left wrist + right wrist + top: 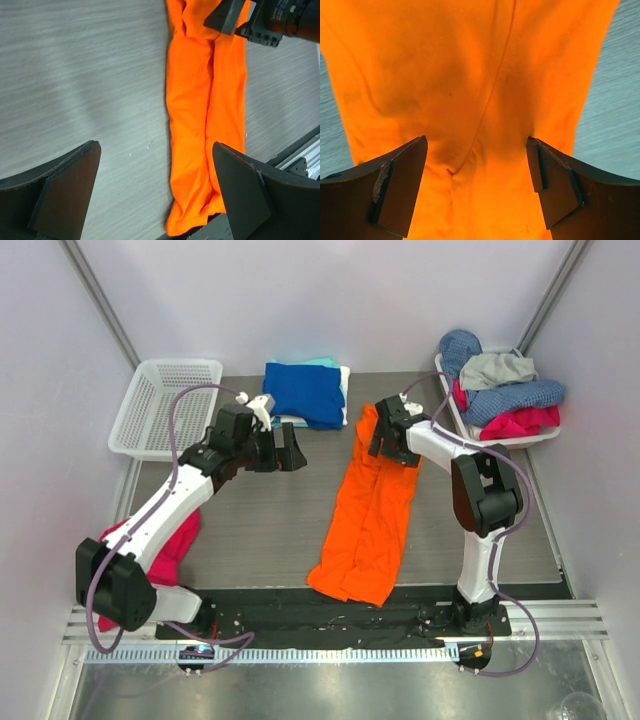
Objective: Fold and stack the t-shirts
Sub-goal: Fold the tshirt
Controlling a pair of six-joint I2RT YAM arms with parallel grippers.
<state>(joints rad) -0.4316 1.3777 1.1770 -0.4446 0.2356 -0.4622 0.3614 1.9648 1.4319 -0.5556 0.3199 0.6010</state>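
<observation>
I will next move my right gripper to the orange t-shirt's near corner [381, 603] on the white tray's side, by the front rail, and close it there.
The orange t-shirt [368, 515] lies as a long narrow strip down the middle of the table, its near end at the front edge. It also shows in the left wrist view [207, 105] and fills the right wrist view [480, 75]. My right gripper [392, 443] is open, just above the shirt's far end, its fingers [400, 190] apart over the cloth. My left gripper [290, 452] is open and empty, over bare table left of the shirt. A folded royal blue t-shirt [305, 392] tops a stack at the back, with pale teal and white edges [343, 375] under it.
A white mesh basket [160, 405] stands at the back left. A white tray [478, 430] at the back right holds a heap of blue, grey and pink clothes [500, 390]. A pink cloth [170, 545] lies near the left arm. A black rail [330, 615] runs along the front.
</observation>
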